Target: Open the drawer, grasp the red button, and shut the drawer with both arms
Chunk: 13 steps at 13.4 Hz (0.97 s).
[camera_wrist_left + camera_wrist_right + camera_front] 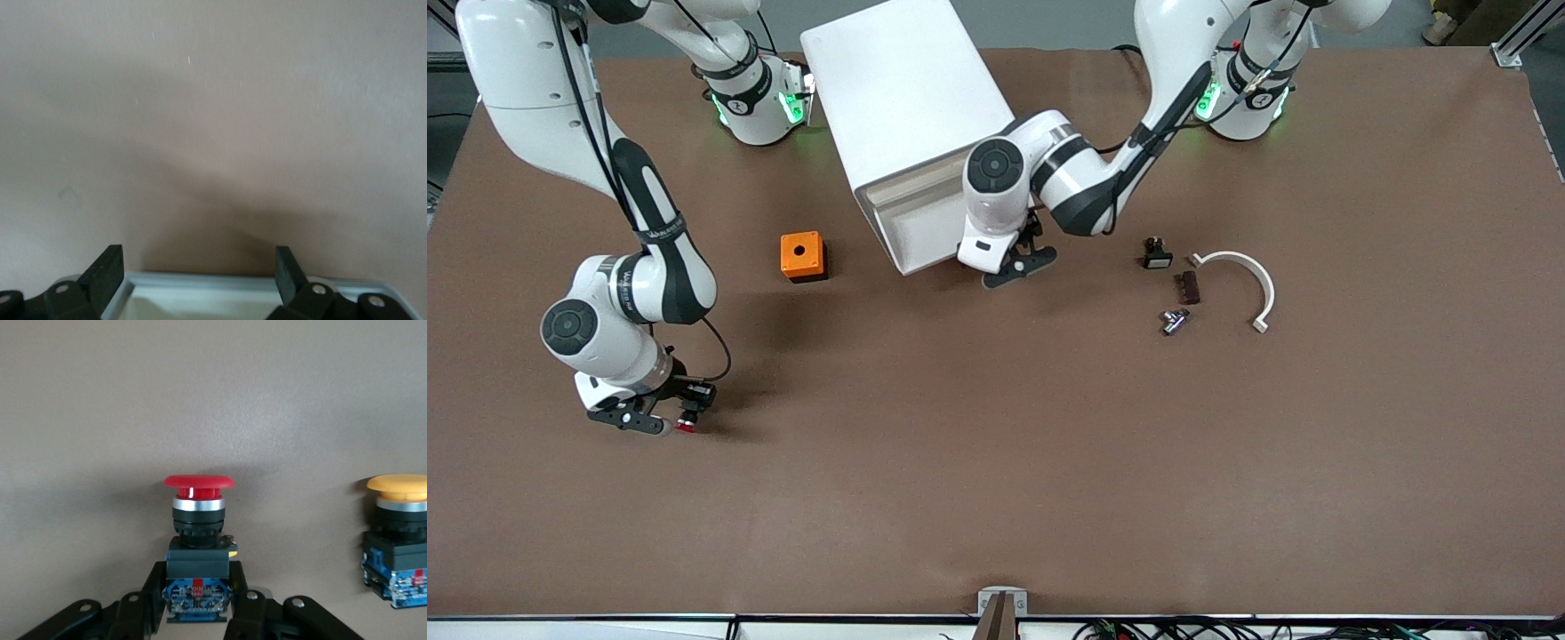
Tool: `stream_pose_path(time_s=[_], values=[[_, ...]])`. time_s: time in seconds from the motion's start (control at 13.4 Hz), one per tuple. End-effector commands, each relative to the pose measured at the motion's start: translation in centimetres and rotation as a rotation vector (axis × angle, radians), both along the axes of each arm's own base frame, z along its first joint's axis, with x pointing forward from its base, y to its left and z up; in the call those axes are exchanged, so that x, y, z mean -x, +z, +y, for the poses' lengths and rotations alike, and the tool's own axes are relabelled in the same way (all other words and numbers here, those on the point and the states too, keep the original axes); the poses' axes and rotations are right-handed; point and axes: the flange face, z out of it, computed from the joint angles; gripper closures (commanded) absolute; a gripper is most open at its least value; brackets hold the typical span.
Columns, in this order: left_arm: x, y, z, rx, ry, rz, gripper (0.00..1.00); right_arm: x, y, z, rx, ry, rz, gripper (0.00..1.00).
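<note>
Next, my right gripper lets go of the red-capped button on the bare brown table, slightly nearer the orange box (pixel 712 400).
My right gripper (pixel 663 416) is low over the table at the right arm's end, shut on the dark body of the red-capped button (pixel 686 426). In the right wrist view the button (pixel 199 513) stands upright between the gripper's (pixel 197 590) fingers. My left gripper (pixel 1021 265) is open at the front of the white cabinet (pixel 898 89), at its top drawer (pixel 911 222). In the left wrist view the drawer's white front rim (pixel 200 281) lies between the spread fingers (pixel 107 270). I cannot tell how far the drawer is out.
An orange-yellow-capped button (pixel 399 540) stands beside the red one. An orange box (pixel 803 256) sits near the cabinet. Toward the left arm's end lie a black button with a white face (pixel 1157 254), a brown block (pixel 1190 286), a metal part (pixel 1175 321) and a white curved piece (pixel 1264 276).
</note>
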Motion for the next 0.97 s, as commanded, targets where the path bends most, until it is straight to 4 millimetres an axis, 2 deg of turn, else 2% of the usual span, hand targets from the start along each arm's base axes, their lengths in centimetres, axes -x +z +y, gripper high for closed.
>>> stream_pose_path(time_s=[0.0,0.3,0.52,0.6,0.67,0.82,0.89], values=[[2.8,1.0,-1.3,0.001,0.019,-0.008,0.00,-0.1,0.2,0.2,-0.012,0.010,0.005,1.00],[6.5,1.3,-3.6,0.007,0.034,0.017,0.00,0.8,-0.3,0.8,-0.014,0.013,0.028,1.00],[7.6,1.3,-4.2,0.003,0.040,0.018,0.00,1.0,0.8,1.8,-0.016,0.025,0.045,1.00],[7.8,1.1,-4.3,-0.001,0.047,0.019,0.00,1.1,1.1,2.1,-0.016,0.028,0.059,0.55],[8.1,1.3,-4.4,0.000,0.046,0.018,0.00,1.0,1.6,2.3,-0.016,0.031,0.056,0.01],[6.5,2.0,-3.7,0.006,0.059,0.007,0.00,1.0,4.0,3.5,-0.016,0.049,0.082,0.00],[5.0,2.3,-3.0,0.007,0.073,-0.005,0.00,0.8,5.6,4.1,-0.019,0.058,0.093,0.00]])
